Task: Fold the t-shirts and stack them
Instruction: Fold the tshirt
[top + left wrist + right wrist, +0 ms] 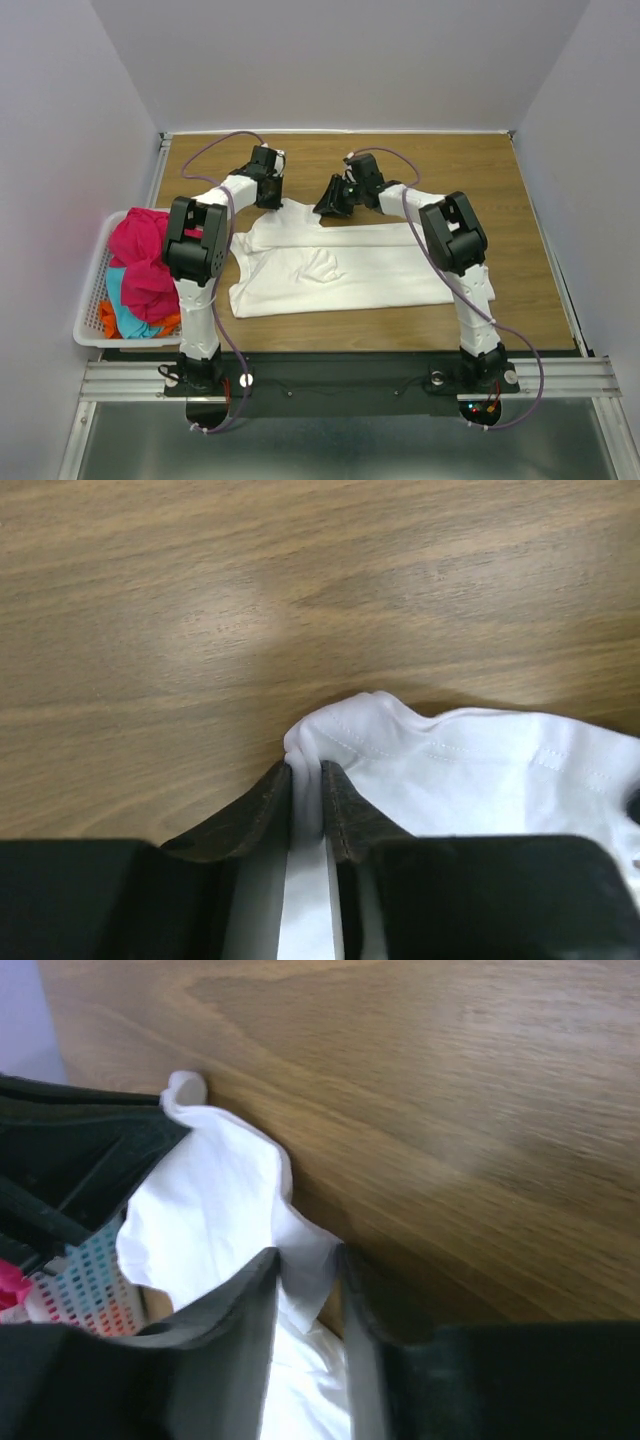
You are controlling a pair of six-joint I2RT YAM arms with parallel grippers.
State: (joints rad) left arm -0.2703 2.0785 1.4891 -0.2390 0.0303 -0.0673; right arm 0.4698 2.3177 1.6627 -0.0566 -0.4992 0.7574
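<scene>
My left gripper will let go of the bunched fold at the far edge of the white t-shirt only after bringing it back toward my base, over the rest of the shirt [292,314].
A large white t-shirt [330,265] lies spread across the middle of the table, partly folded. My left gripper [272,196] is at its far left edge, shut on a bunched fold of the white cloth [306,770]. My right gripper [331,204] is at the far edge, a little to the right, with a corner of the same shirt [308,1265] held between its fingers. Magenta-pink [140,255], cyan [125,305] and orange [108,322] t-shirts are piled in the basket at the left.
A white plastic lattice basket [92,300] sits at the table's left edge. Bare wooden table [450,170] lies beyond the shirt and to its right. Grey walls enclose the back and sides. The left arm [80,1150] shows in the right wrist view.
</scene>
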